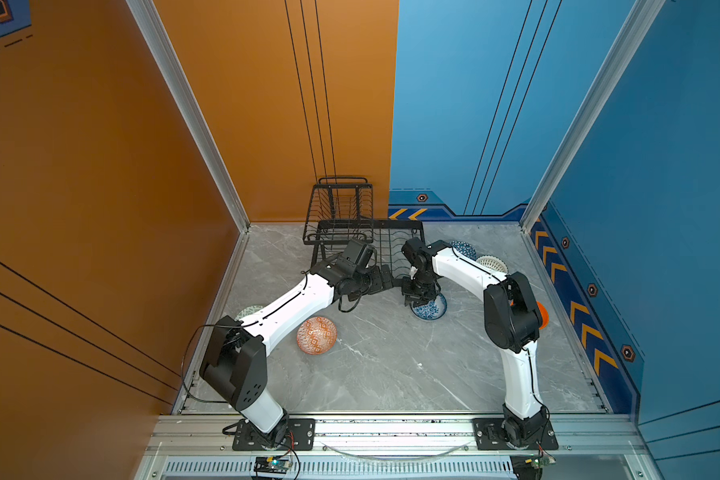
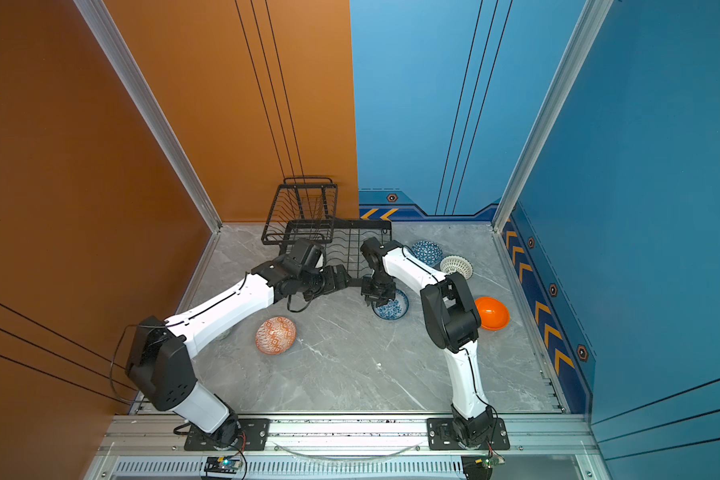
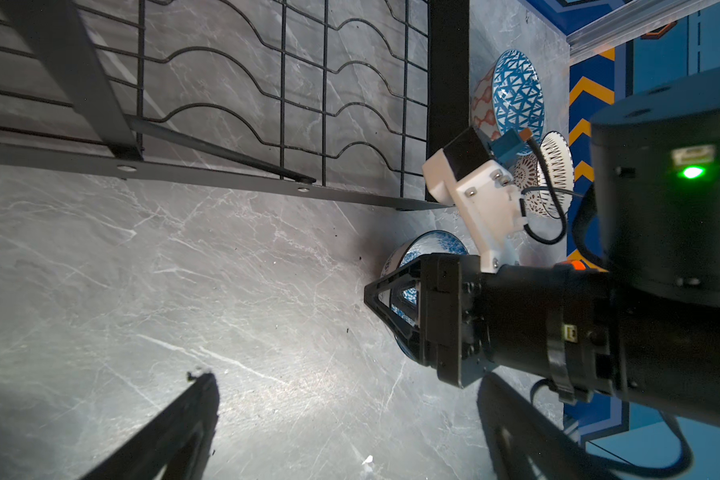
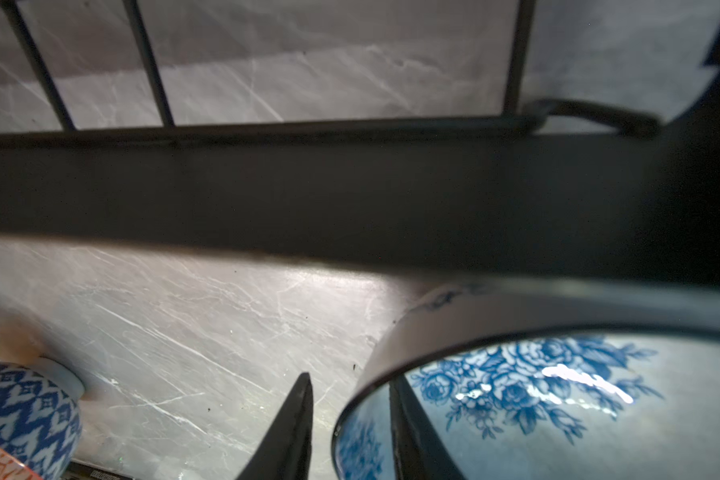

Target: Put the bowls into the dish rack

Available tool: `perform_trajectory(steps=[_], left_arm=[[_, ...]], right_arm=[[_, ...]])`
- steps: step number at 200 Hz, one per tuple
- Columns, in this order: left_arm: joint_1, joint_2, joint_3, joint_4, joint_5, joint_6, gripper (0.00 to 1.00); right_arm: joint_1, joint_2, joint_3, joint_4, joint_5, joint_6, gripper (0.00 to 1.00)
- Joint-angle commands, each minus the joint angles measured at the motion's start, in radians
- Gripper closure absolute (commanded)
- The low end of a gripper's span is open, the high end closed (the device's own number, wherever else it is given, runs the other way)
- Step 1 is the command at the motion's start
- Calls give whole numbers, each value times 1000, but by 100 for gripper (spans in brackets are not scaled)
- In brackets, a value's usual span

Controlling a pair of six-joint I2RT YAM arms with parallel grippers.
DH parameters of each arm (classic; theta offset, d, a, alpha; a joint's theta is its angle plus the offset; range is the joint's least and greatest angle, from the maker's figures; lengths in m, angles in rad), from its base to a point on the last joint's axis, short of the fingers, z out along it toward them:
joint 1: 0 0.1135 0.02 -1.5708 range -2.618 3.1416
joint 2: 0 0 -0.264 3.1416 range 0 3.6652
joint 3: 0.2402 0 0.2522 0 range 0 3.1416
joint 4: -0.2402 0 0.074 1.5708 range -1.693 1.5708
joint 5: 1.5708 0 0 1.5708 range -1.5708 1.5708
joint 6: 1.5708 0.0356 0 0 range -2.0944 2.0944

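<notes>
Next, my left gripper grabs the blue-white floral bowl by the bowl's rim [image 1: 413, 311] [image 3: 399, 344], on the side facing the orange-white geometric bowl.
The blue-white floral bowl [image 1: 432, 311] [image 4: 558, 395] sits upright on the table just in front of the black dish rack [image 1: 391, 243] [image 3: 283, 104]. My right gripper [image 1: 418, 293] [image 4: 350, 386] is open astride its rim, one finger inside and one outside with a gap. My left gripper [image 1: 385, 279] [image 3: 350, 415] stands wide open and empty beside it, at the rack's front edge. The triangle-pattern bowl [image 2: 427, 251], white lattice bowl [image 2: 457, 266] and orange bowl [image 2: 491, 312] lie to the right. The orange-white geometric bowl [image 1: 316, 335] lies front left. The pale green bowl [image 1: 250, 311] is mostly hidden by my left arm.
The rack's raised basket [image 1: 341, 208] stands against the back wall, and no bowl shows in the rack. Its flat front bar [image 4: 308, 187] runs close past the right gripper. Side walls enclose the grey marble table [image 1: 391, 365], which is bare in front.
</notes>
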Motion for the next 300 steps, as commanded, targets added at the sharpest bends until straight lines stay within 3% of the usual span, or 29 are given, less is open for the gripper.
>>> perform_trajectory(steps=[1,28,48,57,99,156,195,204,243,300], left_arm=[[4,29,25,-14,15,5,2],[-6,62,63,-30,19,29,2],[-21,106,111,-49,17,46,2],[-32,129,130,-51,20,54,2],[-103,240,214,-66,12,74,2],[-143,387,335,-114,65,28,2],[-143,424,358,-137,81,20,13],[-144,423,354,-140,72,18,19],[-150,435,339,-149,78,16,33],[-158,475,359,-165,74,16,39]], right_arm=[[-31,-72,26,-40,26,-28,52],[-78,-141,17,-55,26,-34,38],[-130,-207,-14,-58,15,-34,16],[-148,-235,-28,-57,18,-41,0],[-176,-383,-168,-32,102,-83,0],[-214,-581,-375,15,204,18,0],[-288,-695,-476,16,221,99,0],[-301,-721,-499,26,216,108,0],[-305,-739,-515,38,199,118,0],[-313,-728,-521,42,142,119,0]])
